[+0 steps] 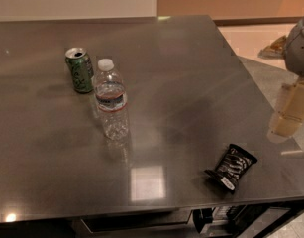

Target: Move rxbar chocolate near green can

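Observation:
My right gripper needs to close on the middle of the rxbar chocolate (pixel 231 166), with the bar's two ends sticking out past the fingers.
The rxbar chocolate (pixel 231 167), a small black wrapper with whitish lettering, lies flat near the table's front right corner. The green can (pixel 79 69) stands upright at the left back part of the table, far from the bar. My gripper (pixel 291 112) shows at the right edge of the camera view as pale tan fingers under a grey rounded arm part. It hangs beside the table's right edge, above and to the right of the bar, holding nothing that I can see.
A clear plastic water bottle (pixel 111 100) with a white cap stands just right of and in front of the can. The dark steel table (pixel 181 83) ends close to the bar at front and right. Pale floor lies beyond the right edge.

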